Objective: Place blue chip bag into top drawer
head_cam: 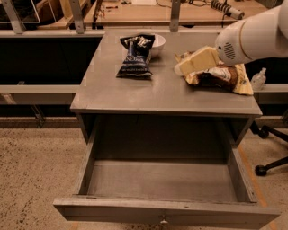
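Observation:
Next, I close my gripper on the middle of the blue chip bag [139, 53] by the white bowl.
The blue chip bag [135, 57] lies on the grey table top [153, 92] toward the back left, leaning against a white bowl [157, 44]. The top drawer [164, 182] is pulled fully out toward me and is empty, with its front panel [166, 214] at the bottom of the view. My gripper [182, 68] reaches in from the right on a white arm [254, 33]. It hangs above the table right of the blue bag, apart from it, over the left end of a yellow-and-brown chip bag [222, 76].
A black office chair base [270, 157] stands on the floor at the right. A clear bottle [258, 80] sits right of the table. Wooden benches [148, 13] and metal rails run behind the table. Speckled floor [36, 170] lies to the left.

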`<act>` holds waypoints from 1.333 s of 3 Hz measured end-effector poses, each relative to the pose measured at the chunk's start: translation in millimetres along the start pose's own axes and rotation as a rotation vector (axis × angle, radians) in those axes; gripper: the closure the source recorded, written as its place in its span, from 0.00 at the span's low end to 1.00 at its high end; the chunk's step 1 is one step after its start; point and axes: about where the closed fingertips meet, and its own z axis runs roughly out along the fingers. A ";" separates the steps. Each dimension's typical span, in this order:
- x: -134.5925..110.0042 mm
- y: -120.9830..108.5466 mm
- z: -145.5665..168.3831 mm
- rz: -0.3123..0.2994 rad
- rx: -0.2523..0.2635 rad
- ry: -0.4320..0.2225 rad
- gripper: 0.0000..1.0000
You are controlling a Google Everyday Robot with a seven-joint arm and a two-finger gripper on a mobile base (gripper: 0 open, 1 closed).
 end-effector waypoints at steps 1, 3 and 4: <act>-17.0 -21.6 0.4 -0.035 0.093 -0.053 0.00; -18.7 5.2 78.0 -0.053 0.142 -0.085 0.00; -29.3 17.5 135.6 -0.056 0.145 -0.104 0.00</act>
